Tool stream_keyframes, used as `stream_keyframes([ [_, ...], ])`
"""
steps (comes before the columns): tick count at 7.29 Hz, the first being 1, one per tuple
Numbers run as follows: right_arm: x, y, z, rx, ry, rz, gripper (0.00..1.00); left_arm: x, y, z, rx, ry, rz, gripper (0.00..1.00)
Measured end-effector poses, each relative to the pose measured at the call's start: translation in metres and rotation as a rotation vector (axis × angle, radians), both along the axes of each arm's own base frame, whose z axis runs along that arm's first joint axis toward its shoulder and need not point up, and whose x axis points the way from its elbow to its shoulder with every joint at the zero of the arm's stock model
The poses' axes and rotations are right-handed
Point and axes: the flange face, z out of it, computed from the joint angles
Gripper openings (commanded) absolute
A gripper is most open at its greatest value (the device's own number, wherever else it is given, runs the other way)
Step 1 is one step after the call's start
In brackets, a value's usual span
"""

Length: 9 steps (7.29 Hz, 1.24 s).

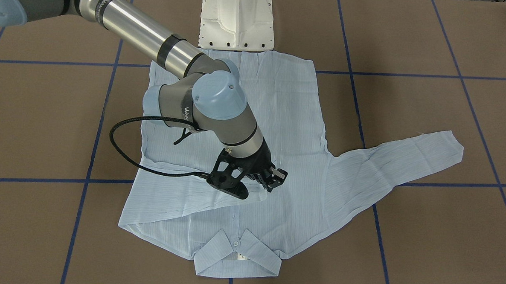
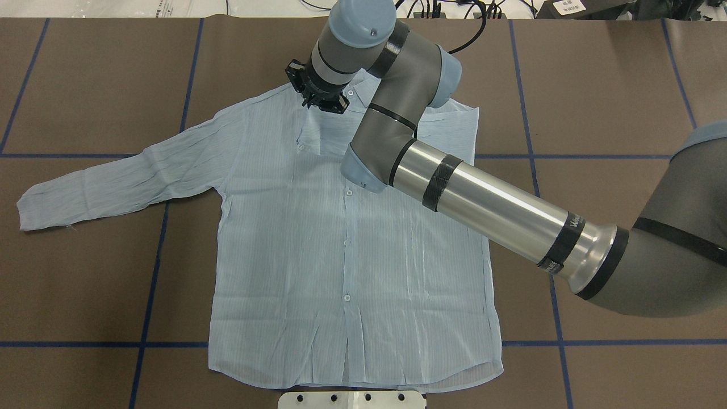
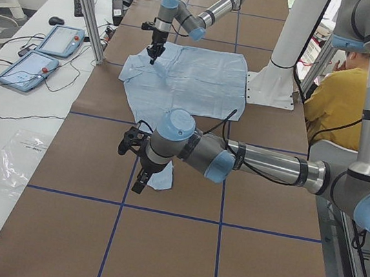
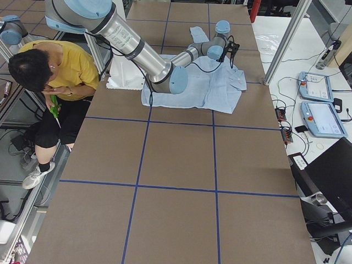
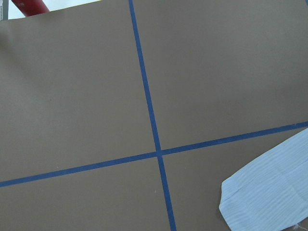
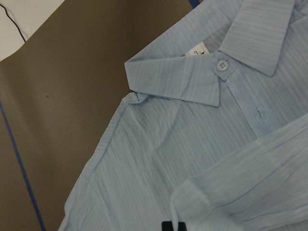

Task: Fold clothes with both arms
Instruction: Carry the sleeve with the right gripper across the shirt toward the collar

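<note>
The light-blue striped shirt's stretched-out sleeve still lies unfolded, so the robot's left gripper should next close on the cuff's end edge (image 1: 457, 144) (image 5: 228, 211) of that sleeve.
The light-blue striped shirt (image 1: 288, 118) lies flat on the brown table, buttoned side up, collar (image 1: 237, 254) toward the front-facing camera. One sleeve is folded across the chest. My right gripper (image 1: 275, 180) sits at that sleeve's end, just below the collar (image 6: 250, 29), and looks shut on the sleeve (image 6: 240, 192). In the overhead view the right gripper (image 2: 319, 99) is next to the collar. The other sleeve (image 2: 113, 182) lies stretched out sideways. My left gripper (image 3: 135, 169) hovers by its cuff (image 5: 269, 192). I cannot tell whether it is open or shut.
The white pedestal base (image 1: 237, 19) stands at the shirt's hem. Blue tape lines (image 5: 149, 120) grid the brown table. A person in yellow (image 4: 49, 71) sits beside the table. Control tablets (image 3: 44, 55) lie on the side bench.
</note>
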Motion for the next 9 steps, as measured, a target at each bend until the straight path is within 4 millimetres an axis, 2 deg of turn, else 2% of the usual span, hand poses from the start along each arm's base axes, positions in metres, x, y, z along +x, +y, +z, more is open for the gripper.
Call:
stream_keyframes([
  [1,-0.014,0.007,-0.003,0.010,0.002,0.013,1.00,0.003,-0.002,-0.002,0.014,0.003,0.007,1.00],
  [2,-0.028,0.017,-0.009,0.024,0.007,0.027,1.00,0.019,-0.006,-0.009,0.060,0.009,0.038,1.00],
  [4,-0.044,0.031,-0.026,0.039,-0.001,0.033,1.00,0.068,-0.014,-0.013,0.039,0.062,0.053,1.00],
  [5,-0.046,0.034,-0.035,0.031,-0.011,0.039,1.00,0.091,-0.024,-0.004,-0.018,0.084,0.051,0.99],
  [6,-0.044,0.032,-0.040,0.019,-0.017,0.050,1.00,0.113,-0.044,0.014,-0.079,0.090,0.059,0.99],
  [7,-0.040,0.029,-0.042,0.010,-0.017,0.059,1.00,0.134,-0.064,0.036,-0.137,0.090,0.071,0.97],
  [9,-0.034,0.023,-0.038,-0.006,-0.004,0.072,1.00,0.172,-0.084,0.078,-0.200,0.091,0.110,0.94],
])
